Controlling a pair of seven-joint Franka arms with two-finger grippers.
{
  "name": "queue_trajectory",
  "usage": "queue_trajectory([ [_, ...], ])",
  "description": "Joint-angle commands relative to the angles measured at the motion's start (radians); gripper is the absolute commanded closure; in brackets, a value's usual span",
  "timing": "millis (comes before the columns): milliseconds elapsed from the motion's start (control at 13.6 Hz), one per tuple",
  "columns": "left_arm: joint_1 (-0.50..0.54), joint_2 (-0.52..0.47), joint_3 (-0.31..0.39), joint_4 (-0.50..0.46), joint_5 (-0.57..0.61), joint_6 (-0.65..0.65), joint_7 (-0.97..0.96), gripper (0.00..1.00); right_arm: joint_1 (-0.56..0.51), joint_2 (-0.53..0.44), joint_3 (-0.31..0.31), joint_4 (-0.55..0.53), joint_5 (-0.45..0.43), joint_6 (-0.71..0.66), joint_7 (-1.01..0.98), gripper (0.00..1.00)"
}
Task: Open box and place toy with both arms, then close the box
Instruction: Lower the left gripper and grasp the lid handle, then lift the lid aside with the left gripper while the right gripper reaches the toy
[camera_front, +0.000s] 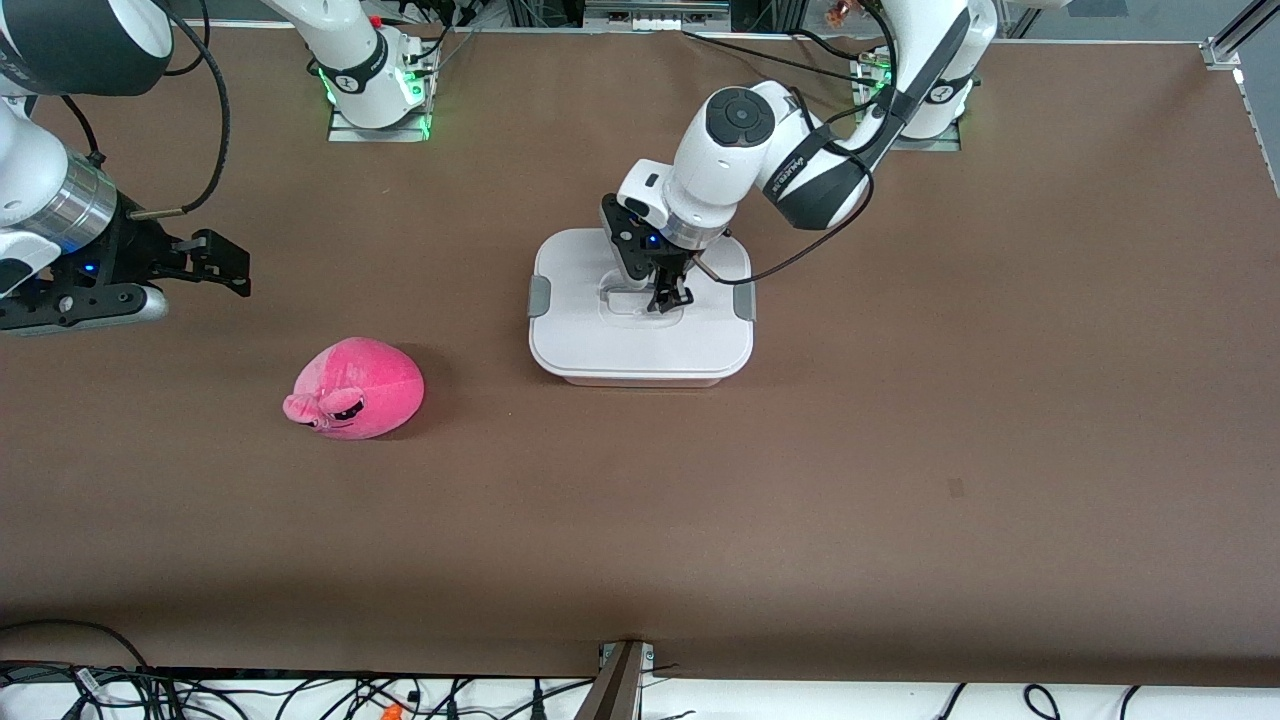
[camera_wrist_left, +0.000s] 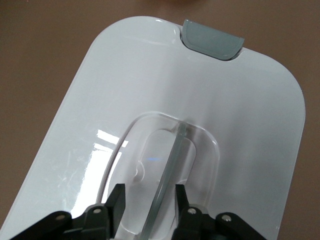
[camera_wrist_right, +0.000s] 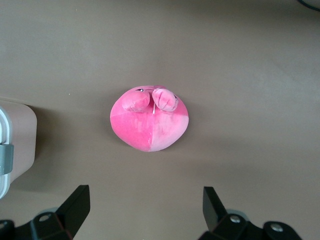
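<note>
I should close my right gripper on the pink plush toy's body (camera_front: 321, 392) (camera_wrist_right: 153, 119), between and just behind the two soft flaps next to its eyes.
The box (camera_front: 640, 345) stands mid-table with its white lid on and a grey clip (camera_front: 539, 296) at each end. My left gripper (camera_front: 668, 298) is down in the lid's recess. In the left wrist view its fingers (camera_wrist_left: 118, 200) stand open on either side of the clear handle (camera_wrist_left: 172, 160), with gaps showing, and the left gripper (camera_wrist_left: 148, 197) holds nothing. The pink plush toy (camera_front: 360, 388) lies on the table toward the right arm's end, nearer the front camera than the box. My right gripper (camera_front: 232, 265) hovers open and empty over the table near the toy, which shows in the right wrist view (camera_wrist_right: 150, 125).
The brown table (camera_front: 900, 450) carries only the box and the toy. The right wrist view shows a corner of the box (camera_wrist_right: 17, 135) and its grey clip (camera_wrist_right: 5, 159). Cables lie along the table's front edge (camera_front: 300, 690).
</note>
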Motion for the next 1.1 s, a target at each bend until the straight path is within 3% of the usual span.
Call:
queue_trajectory([
  [0, -0.006, -0.005, 0.006, 0.002, 0.020, 0.010, 0.014, 1.00, 0.003, -0.010, 0.002, -0.006, -0.003, 0.009, 0.002, 0.00],
  [514, -0.011, -0.034, -0.009, 0.014, 0.020, -0.052, 0.013, 1.00, -0.003, -0.001, -0.003, -0.006, 0.003, 0.029, 0.000, 0.00],
  [734, -0.008, -0.084, -0.017, 0.024, 0.018, -0.127, 0.010, 1.00, 0.004, 0.117, -0.001, 0.002, -0.025, 0.068, -0.003, 0.00],
  [1027, 0.020, -0.114, -0.016, 0.148, 0.014, -0.418, 0.013, 1.00, 0.003, 0.200, -0.001, -0.011, -0.018, 0.087, -0.018, 0.00],
])
